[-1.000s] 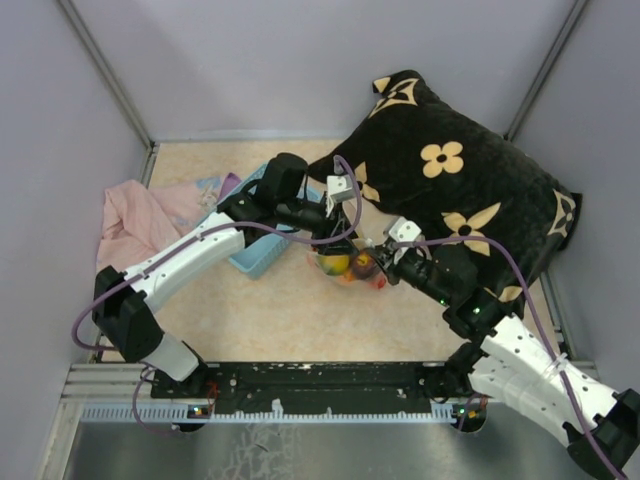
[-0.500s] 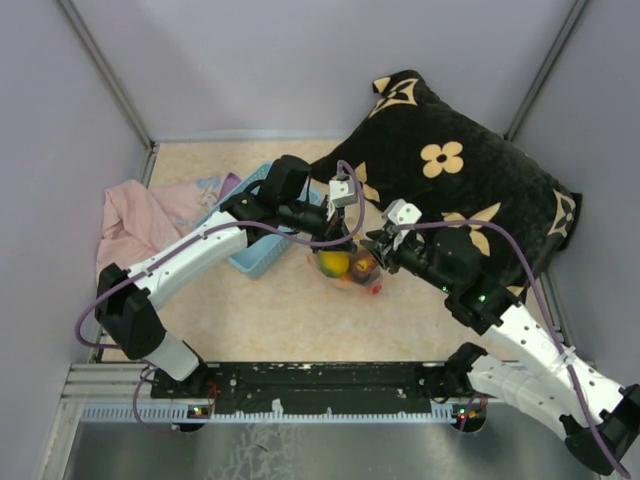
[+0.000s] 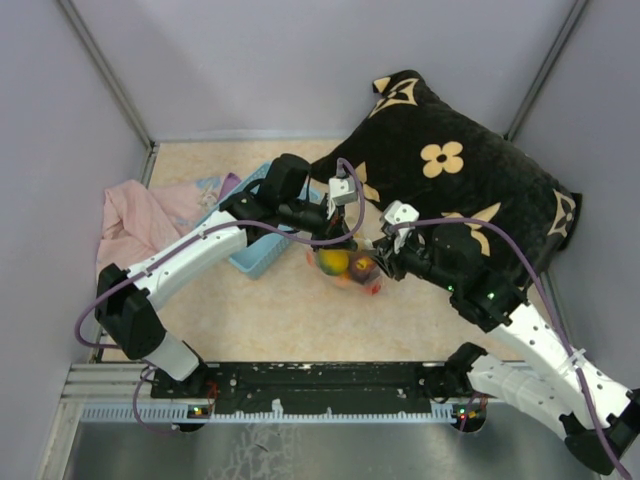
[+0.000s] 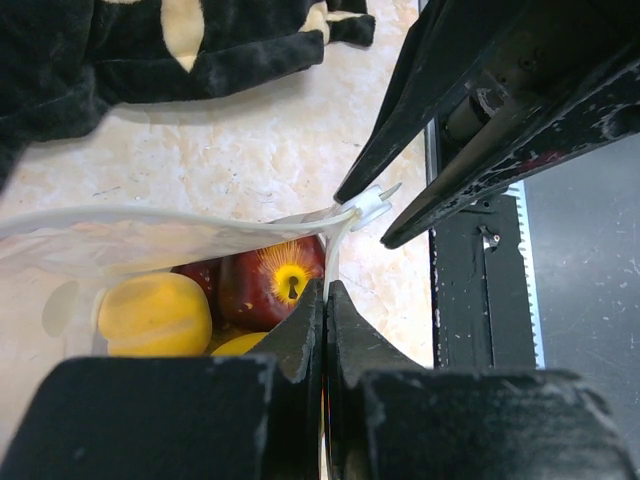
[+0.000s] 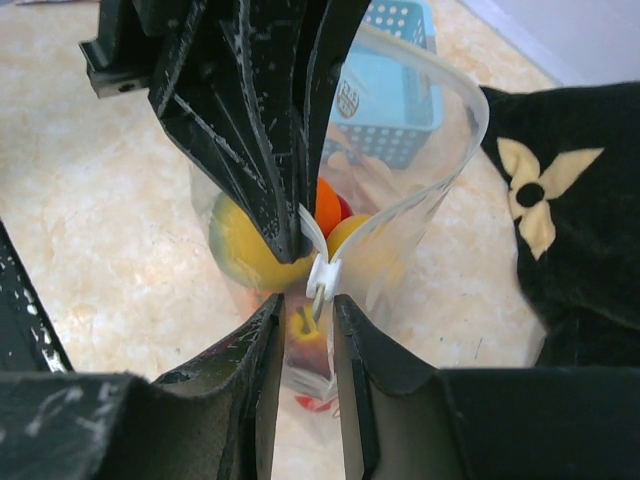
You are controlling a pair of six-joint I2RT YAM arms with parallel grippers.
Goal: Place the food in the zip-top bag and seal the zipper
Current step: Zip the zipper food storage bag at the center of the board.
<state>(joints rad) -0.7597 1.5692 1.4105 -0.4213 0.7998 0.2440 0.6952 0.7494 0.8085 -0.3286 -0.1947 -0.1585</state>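
Next, I should take the slider (image 4: 369,206) with my left gripper, as it pinches one edge of the bag short of the zipper slider, but only once my still-open right gripper has closed on the bag's corner to hold it steady.
The clear zip-top bag (image 3: 352,268) lies between my two grippers and holds the food: a yellow fruit (image 4: 155,315), a red apple (image 4: 272,285) and an orange piece (image 5: 328,200). My left gripper (image 4: 326,288) is shut on the bag's top edge near the zipper, also in the top view (image 3: 347,238). The white zipper slider (image 5: 322,272) sits at the tips of my right gripper (image 5: 308,303), whose jaws stand slightly apart on either side of it. The bag mouth (image 5: 440,130) beyond the slider gapes open. The right gripper shows in the top view (image 3: 378,262).
A light-blue basket (image 3: 262,250) stands left of the bag, under the left arm. A pink cloth (image 3: 140,220) lies at far left. A large black pillow with cream flowers (image 3: 450,170) fills the back right, close behind the right gripper.
My right gripper has moved up a little and opened slightly, at the slider by the left gripper. The left gripper has closed on the bag edge.
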